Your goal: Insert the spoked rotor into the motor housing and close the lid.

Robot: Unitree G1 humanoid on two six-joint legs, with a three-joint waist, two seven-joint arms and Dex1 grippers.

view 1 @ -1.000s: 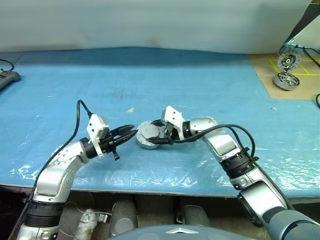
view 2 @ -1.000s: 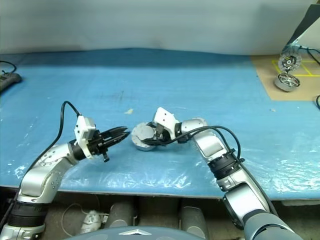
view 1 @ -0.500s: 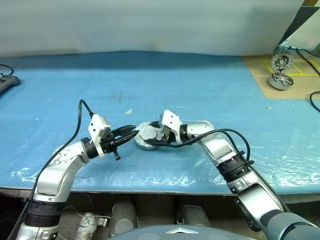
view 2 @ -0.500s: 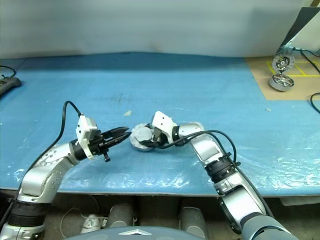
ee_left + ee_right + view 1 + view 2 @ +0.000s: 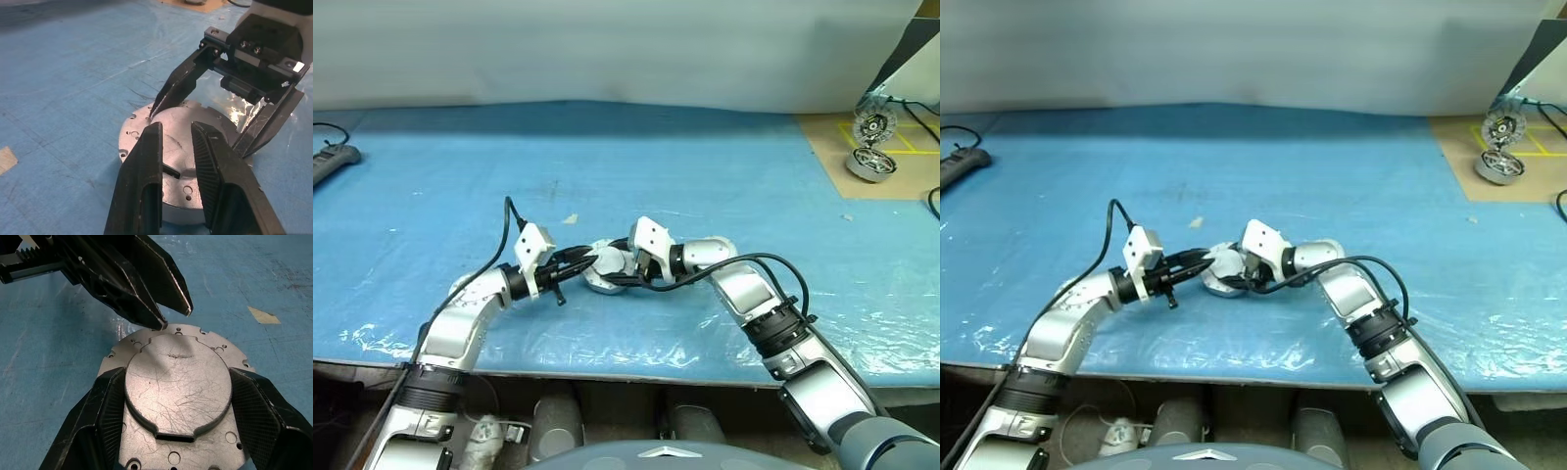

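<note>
I need to open my right gripper, as it holds only the lid's raised centre, then turn it and pinch lid and motor housing together across their rim [image 5: 183, 461].
Near the middle of the blue table lies the motor housing [image 5: 172, 208], a round silver-grey piece with the lid [image 5: 177, 382] on top, smooth grey face up. My right gripper [image 5: 619, 270] reaches in from the right, one finger on each side of the lid's raised centre [image 5: 181, 132], shut on it. My left gripper [image 5: 588, 260] comes in level from the left. Its fingers [image 5: 146, 161] are shut, and the tips rest at the lid's left edge, seen in the right wrist view [image 5: 173, 318] just over the flange. The spoked rotor is at the back right.
A tan board with yellow tape marks lies at the back right, carrying another silver motor part [image 5: 867, 164] and a spoked wheel [image 5: 876, 124]. A black device [image 5: 333, 162] lies at the far left. The table's front edge runs just below both arms.
My left gripper has moved right and slightly down, from a short gap away to the lid's edge. The right gripper has kept its hold and place.
</note>
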